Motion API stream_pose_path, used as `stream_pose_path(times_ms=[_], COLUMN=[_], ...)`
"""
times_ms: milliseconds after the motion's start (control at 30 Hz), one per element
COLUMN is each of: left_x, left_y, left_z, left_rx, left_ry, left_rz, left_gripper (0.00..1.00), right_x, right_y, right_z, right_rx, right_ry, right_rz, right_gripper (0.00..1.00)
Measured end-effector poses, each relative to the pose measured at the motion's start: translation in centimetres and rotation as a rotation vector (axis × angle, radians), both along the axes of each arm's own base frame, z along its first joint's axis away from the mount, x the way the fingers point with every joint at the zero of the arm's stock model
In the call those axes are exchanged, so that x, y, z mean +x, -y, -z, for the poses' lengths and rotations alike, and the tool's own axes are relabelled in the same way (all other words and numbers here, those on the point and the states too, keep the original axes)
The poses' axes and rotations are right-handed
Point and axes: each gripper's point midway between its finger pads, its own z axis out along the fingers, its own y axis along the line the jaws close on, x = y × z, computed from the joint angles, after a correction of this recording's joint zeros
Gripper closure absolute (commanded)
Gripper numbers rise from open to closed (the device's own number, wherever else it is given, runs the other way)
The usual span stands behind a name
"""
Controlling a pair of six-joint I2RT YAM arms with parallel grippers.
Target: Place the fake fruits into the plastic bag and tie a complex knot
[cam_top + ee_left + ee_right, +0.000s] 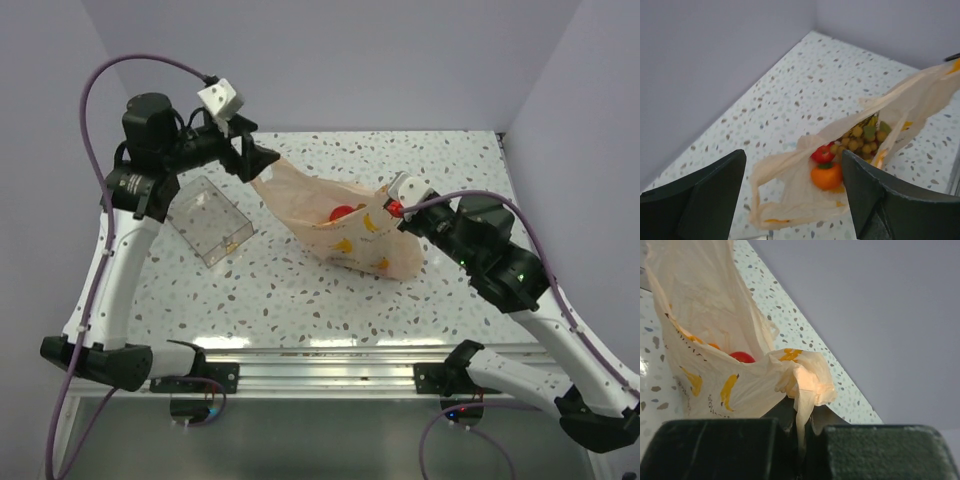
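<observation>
I have only the handle's short, crumpled end past my right gripper's fingers, so I will grip nearer the bag's body (765, 382) with that gripper while my left gripper holds that end.
The peach-orange plastic bag (350, 235) lies on the table between my arms, its mouth held up. A red apple (342, 213) shows through the opening. In the left wrist view I see inside it a red apple (822, 154), an orange piece (826, 176), the tan grape cluster (860, 142) and a green bit (869, 131). My left gripper (262, 160) is open, its jaws (794, 155) wide apart over a loose bag handle. My right gripper (398, 208) is shut on the bag's other handle (807, 385), which is pinched between its jaws (802, 440). The banana is hidden.
A clear rectangular plastic tray (210, 220) stands tilted on the table left of the bag, under my left arm. Grey walls close in the back and both sides. A metal rail (320, 355) runs along the near edge.
</observation>
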Motion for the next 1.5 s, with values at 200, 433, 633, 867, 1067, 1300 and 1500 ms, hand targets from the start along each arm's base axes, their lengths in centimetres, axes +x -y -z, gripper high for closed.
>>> stream_pose_path(times_ms=[200, 433, 633, 867, 1067, 1300, 1500], left_x=[-7.8, -11.8, -14.0, -15.9, -16.4, -15.9, -13.9], left_y=[6.2, 13.8, 17.3, 18.9, 19.5, 19.9, 20.7], left_z=[-4.5, 1.2, 4.5, 4.9, 4.6, 3.4, 2.2], left_rx=[-0.079, -0.052, -0.026, -0.041, -0.057, -0.087, -0.175], left_ry=[0.222, 0.164, 0.125, 0.133, 0.140, 0.146, 0.094], left_rz=[0.428, 0.761, 0.893, 0.994, 1.034, 1.003, 0.886], left_gripper=[0.23, 0.20, 0.25, 0.52, 0.92, 1.00, 1.00], right_x=[-2.2, -4.2, -5.1, -5.7, -5.8, -6.5, -7.4], right_y=[-2.3, -3.9, -4.3, -4.7, -4.7, -3.0, -1.1], right_z=[1.4, 3.4, 3.8, 4.0, 4.1, 4.8, 3.9], right_rx=[0.001, -0.016, -0.021, -0.018, -0.026, -0.032, 0.075], right_ry=[-0.092, -0.195, -0.231, -0.244, -0.242, -0.216, -0.199], right_rz=[-0.169, -0.296, -0.346, -0.383, -0.386, -0.348, -0.268], right_gripper=[0.98, 0.98, 0.96, 0.94, 0.59, 0.16, 0.11])
